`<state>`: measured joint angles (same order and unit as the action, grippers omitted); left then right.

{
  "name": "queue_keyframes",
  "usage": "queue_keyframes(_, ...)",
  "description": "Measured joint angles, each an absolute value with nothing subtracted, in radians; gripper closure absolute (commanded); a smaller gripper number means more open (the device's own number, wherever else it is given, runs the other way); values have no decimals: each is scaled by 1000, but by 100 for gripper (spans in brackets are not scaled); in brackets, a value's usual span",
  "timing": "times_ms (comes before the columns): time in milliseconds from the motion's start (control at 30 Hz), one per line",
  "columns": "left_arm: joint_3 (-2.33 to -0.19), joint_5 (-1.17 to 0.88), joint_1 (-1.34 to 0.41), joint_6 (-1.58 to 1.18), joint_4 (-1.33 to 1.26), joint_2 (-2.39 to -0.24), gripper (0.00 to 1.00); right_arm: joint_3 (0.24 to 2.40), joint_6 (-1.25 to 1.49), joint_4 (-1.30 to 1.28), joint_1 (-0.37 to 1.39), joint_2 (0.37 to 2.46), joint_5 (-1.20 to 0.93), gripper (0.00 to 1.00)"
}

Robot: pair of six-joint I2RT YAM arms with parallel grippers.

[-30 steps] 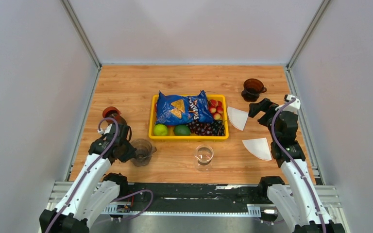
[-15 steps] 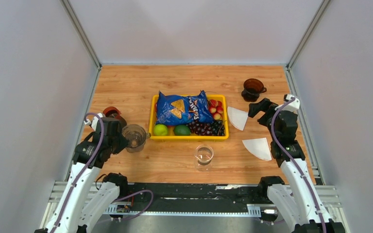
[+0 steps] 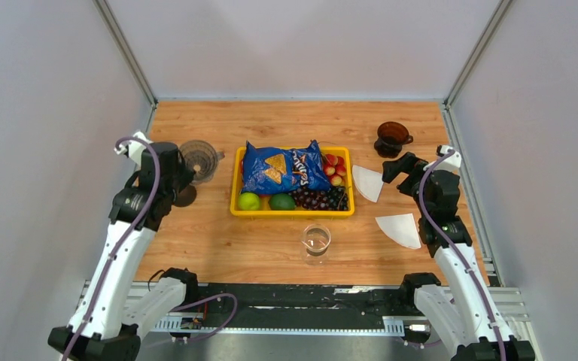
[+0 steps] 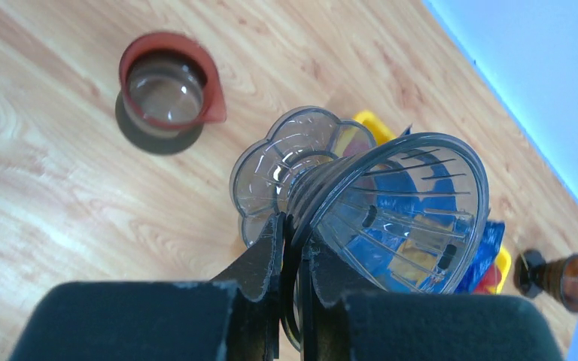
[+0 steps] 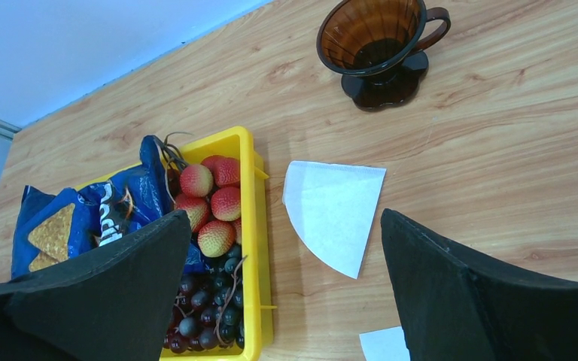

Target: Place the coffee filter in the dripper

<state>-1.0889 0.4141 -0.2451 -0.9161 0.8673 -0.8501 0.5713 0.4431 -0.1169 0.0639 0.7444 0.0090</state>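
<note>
My left gripper has the clear grey dripper. It will let go of it on the rim of the red-brown cup (image 3: 173,177) (image 4: 168,84).
My left gripper (image 3: 187,167) is shut on the rim of a clear grey dripper (image 3: 199,158) and holds it tilted in the air, left of the yellow tray. In the left wrist view the gripper (image 4: 294,232) pinches the rim of the dripper's cone (image 4: 399,214). Two white coffee filters lie flat on the table right of the tray, the far filter (image 3: 367,182) and the near filter (image 3: 400,229). My right gripper (image 3: 402,166) is open and empty above the far filter (image 5: 335,213). A brown dripper (image 3: 391,138) stands at the far right, also in the right wrist view (image 5: 380,45).
The yellow tray (image 3: 292,213) holds a blue chips bag (image 3: 278,169), limes, grapes and lychees. A clear glass beaker (image 3: 316,241) stands in front of it. A red-brown cup (image 4: 167,86) sits on the table at the left, under my left arm.
My left arm has lifted the clear dripper from the near left of the table and carried it away from the front edge, up beside the tray. The right arm has barely moved.
</note>
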Motion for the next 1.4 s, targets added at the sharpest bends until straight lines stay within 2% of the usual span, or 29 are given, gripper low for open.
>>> queue_keyframes(200,-1159,427,-154,-902,770,-1020,100,571,443,-117,64,729,17,0)
queue_keyframes(367,-1188,424,-83,-888,749,-1080,98,571,443,-117,64,730,22,0)
queue_keyframes(800,-1135,395,153,-879,713,-1001,96,571,443,-117,64,754,35,0)
queue_keyframes(1067,-1068,219,266,-876,698,-1032,97,571,444,-117,64,755,40,0)
queue_keyframes(1267,-1043,133,297,-877,693,-1073,97,571,444,-117,64,758,44,0)
queue_keyframes(1400,-1040,129,299,-877,692,-1072,93,571,444,-117,64,758,44,0)
